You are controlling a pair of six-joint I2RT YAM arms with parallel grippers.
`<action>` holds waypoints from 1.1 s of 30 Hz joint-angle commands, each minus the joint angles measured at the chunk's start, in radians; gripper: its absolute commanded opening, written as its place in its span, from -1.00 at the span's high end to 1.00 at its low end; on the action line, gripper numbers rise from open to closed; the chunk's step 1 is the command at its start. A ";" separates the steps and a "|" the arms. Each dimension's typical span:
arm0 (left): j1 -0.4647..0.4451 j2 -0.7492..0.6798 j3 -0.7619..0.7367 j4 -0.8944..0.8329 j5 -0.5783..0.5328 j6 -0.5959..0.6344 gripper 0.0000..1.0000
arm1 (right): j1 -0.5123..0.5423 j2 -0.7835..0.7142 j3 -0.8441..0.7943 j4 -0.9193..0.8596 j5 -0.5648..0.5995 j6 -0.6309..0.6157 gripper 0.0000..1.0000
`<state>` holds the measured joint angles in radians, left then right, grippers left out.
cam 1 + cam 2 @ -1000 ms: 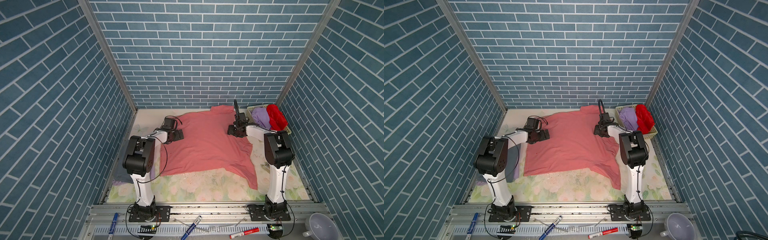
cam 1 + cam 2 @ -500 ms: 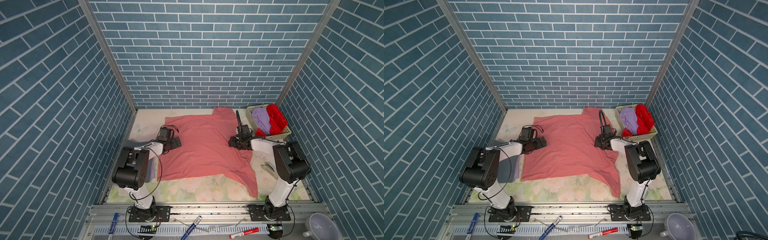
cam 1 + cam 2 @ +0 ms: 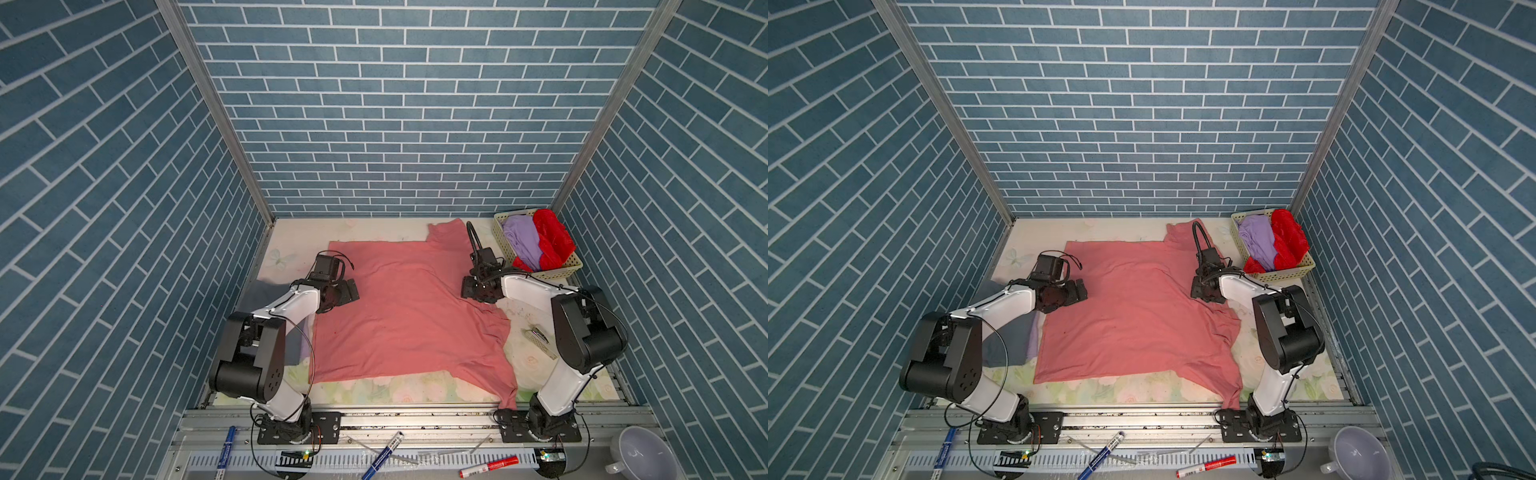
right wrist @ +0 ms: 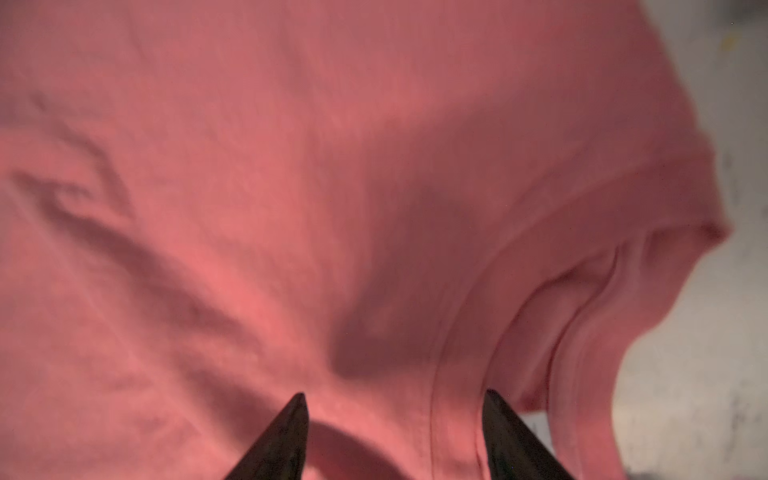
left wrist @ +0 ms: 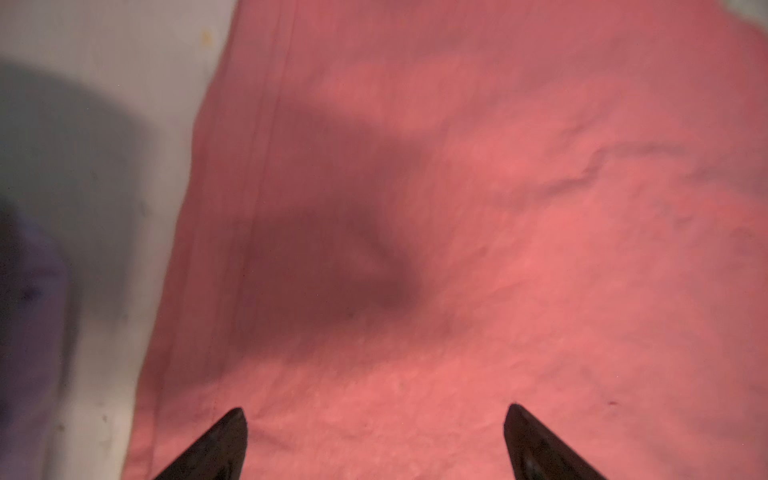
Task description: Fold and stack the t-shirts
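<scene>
Next, I close my left gripper on the far corner [image 3: 333,244] of the salmon pink t-shirt, the one away from the basket, so I can fold it toward the front.
A salmon pink t-shirt [image 3: 407,316] [image 3: 1133,316] lies spread flat over the middle of the table in both top views, one sleeve trailing to the front right edge. My left gripper [image 3: 351,291] [image 5: 375,413] hovers open over the shirt's left edge, with nothing between its fingers. Over the shirt's right side, by a folded sleeve seam, my right gripper [image 3: 469,291] [image 4: 395,397] stands open with the cloth lying beneath. Lavender [image 3: 521,237] and bright red [image 3: 550,237] t-shirts fill the basket. A slate grey t-shirt [image 3: 257,295] lies partly hidden under the left arm.
The cream lattice basket [image 3: 552,272] stands at the back right corner. A small metal object [image 3: 538,334] lies on the floral table cover by the right arm. Markers [image 3: 382,455] and a white cup [image 3: 640,453] rest in front of the rail. Brick walls close three sides.
The pink shirt has come toward the front and now lies flatter. Both grippers have moved forward with it.
</scene>
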<state>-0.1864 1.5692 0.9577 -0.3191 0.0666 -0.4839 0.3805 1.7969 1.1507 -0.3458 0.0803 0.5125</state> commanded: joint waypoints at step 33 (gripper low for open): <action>0.127 0.910 1.124 -0.331 -0.030 0.101 -0.41 | -0.210 0.831 1.199 -0.027 -0.373 -0.113 -0.51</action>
<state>-0.0620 2.4527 2.0682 -0.6025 0.0040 -0.3759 0.1726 2.5835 2.2761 -0.3309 -0.2001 0.3950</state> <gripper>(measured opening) 0.736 0.756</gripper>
